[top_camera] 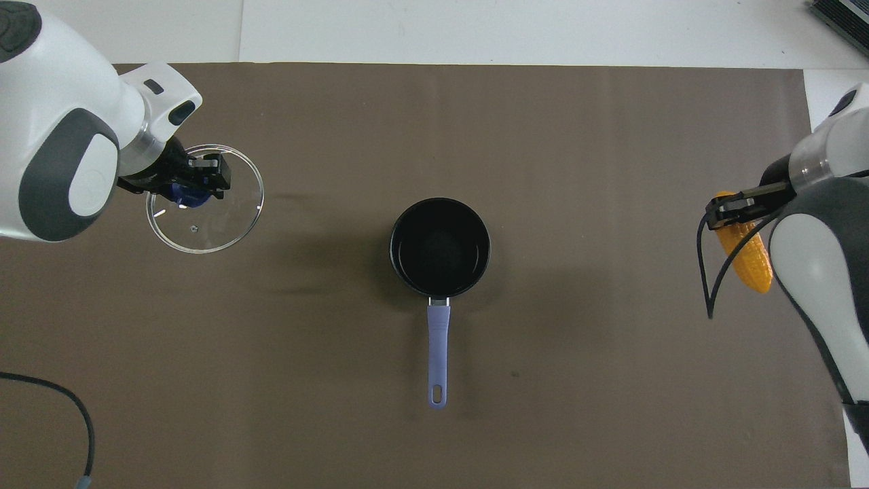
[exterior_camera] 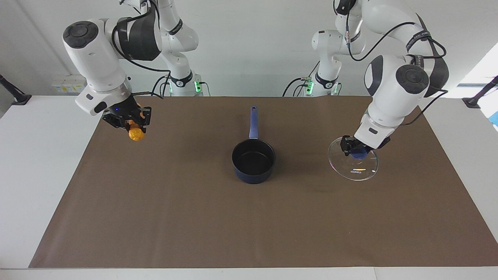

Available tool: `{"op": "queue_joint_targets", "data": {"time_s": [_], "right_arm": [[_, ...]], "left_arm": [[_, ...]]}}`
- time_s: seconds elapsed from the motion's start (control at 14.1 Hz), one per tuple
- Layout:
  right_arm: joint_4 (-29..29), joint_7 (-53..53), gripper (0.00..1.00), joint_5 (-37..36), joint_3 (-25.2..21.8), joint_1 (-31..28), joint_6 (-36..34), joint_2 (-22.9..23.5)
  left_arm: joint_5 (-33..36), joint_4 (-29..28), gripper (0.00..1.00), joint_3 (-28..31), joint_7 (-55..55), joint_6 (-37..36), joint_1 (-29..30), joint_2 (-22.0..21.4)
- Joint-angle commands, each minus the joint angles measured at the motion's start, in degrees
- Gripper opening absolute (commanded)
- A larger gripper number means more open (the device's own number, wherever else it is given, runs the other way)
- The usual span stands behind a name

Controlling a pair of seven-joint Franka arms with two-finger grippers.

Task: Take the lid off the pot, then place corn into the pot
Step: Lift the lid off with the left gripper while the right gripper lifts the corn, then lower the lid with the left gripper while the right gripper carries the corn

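Note:
Next, the left gripper sets the glass lid, now high over the mat, on the mat [top_camera: 144,286] between its arm and the black cable.
The pot [exterior_camera: 253,160] [top_camera: 440,248] stands uncovered on the middle of the brown mat, its black inside bare and its long blue handle [top_camera: 438,353] pointing toward the robots. The glass lid [exterior_camera: 356,168] [top_camera: 217,227] is high over the mat at the left arm's end, slightly tilted; it does not touch the mat. My left gripper [exterior_camera: 356,153] [top_camera: 193,187] is shut on its blue knob. Over the right arm's end of the mat, my right gripper [exterior_camera: 130,122] [top_camera: 730,207] is shut on the orange-yellow corn [exterior_camera: 136,134] [top_camera: 747,255], held well up in the air.
The brown mat [exterior_camera: 194,217] covers most of the white table [exterior_camera: 35,155]. Small boxes [exterior_camera: 70,83] sit on the table's corner by the right arm's base. A dark object [top_camera: 842,20] lies at the table's farthest corner on the right arm's end.

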Motion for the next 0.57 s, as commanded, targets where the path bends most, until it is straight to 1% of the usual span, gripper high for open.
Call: {"op": "queue_joint_targets", "data": {"time_s": [0.0, 0.07, 0.14, 0.21, 0.28, 0.5], "right_arm": [[-1.2, 1.0, 0.00, -0.2, 0.4, 1.3, 1.6, -0.6], [-1.3, 1.3, 0.00, -0.2, 0.6, 2.9, 3.8, 1.2], [-1.2, 1.7, 0.00, -0.2, 0.6, 5.6, 7.5, 4.6], [-1.2, 2.7, 0.00, -0.2, 0.6, 8.2, 10.7, 6.7], [-1.2, 4.9, 0.00, -0.2, 0.7, 9.7, 11.9, 7.3], [-1.5, 6.4, 0.00, 0.3, 0.8, 11.6, 11.7, 7.1]], "left_arm": [[-1.4, -5.7, 0.00, -0.5, 4.1, -0.3, 4.0, -5.3], [-1.4, -7.0, 0.00, -0.5, 4.7, -0.2, 5.5, -6.6], [-1.4, -7.8, 0.00, -0.5, 6.1, -0.4, 6.6, -7.1], [-1.4, -9.7, 0.00, -0.5, 7.6, -0.3, 7.5, -8.3], [-1.3, -12.8, 0.00, -0.4, 8.4, 0.8, 8.0, -9.9], [-1.3, -21.5, 0.00, -0.4, 9.1, 6.6, 10.4, -14.6]]}}
